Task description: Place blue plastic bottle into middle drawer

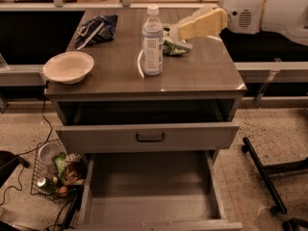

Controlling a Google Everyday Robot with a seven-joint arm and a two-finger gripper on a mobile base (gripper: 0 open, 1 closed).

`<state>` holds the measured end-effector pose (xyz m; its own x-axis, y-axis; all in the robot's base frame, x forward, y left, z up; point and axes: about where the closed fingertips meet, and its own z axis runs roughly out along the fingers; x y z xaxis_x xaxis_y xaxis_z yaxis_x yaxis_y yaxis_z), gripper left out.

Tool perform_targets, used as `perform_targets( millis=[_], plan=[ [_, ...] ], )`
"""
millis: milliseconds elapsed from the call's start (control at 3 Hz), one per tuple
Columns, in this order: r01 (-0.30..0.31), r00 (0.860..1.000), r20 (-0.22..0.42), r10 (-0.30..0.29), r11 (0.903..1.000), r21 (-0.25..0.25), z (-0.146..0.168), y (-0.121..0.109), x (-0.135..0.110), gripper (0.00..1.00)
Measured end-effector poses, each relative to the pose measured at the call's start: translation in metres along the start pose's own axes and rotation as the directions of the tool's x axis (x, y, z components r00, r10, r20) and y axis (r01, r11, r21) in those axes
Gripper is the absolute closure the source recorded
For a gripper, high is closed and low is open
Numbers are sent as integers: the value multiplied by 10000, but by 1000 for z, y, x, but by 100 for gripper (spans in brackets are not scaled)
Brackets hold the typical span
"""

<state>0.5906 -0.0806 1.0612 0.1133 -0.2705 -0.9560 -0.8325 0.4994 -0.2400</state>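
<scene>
The white-and-blue label [152, 48] around the middle of the blue plastic bottle is the place my gripper needs to close on.
The blue plastic bottle [152, 42] stands upright at the middle of the cabinet top, clear with a white cap and a white-and-blue label. My gripper [184, 31] hangs over the back right of the top, just right of the bottle at the height of its upper half, not touching it. The white arm body fills the upper right. The middle drawer [149, 201] is pulled far out at the bottom, showing a bare grey floor and side walls. Above it a shallower grey drawer [150, 137] with a dark bar handle is pulled partly out.
A white bowl [68, 66] sits at the top's left edge. A dark blue snack bag [96, 28] lies at the back left. A green bag [175, 46] lies under the gripper. A wire basket [55, 174] stands on the floor at left; black chair legs [264, 177] at right.
</scene>
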Motion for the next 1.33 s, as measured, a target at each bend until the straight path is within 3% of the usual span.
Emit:
perform_targets(
  millis=[667, 1333],
  plan=[
    [-1031, 9947, 6, 1031, 9947, 66, 25, 3, 36, 0],
    [-1540, 9840, 861, 1561, 9876, -309, 65, -10, 63, 0]
  ],
)
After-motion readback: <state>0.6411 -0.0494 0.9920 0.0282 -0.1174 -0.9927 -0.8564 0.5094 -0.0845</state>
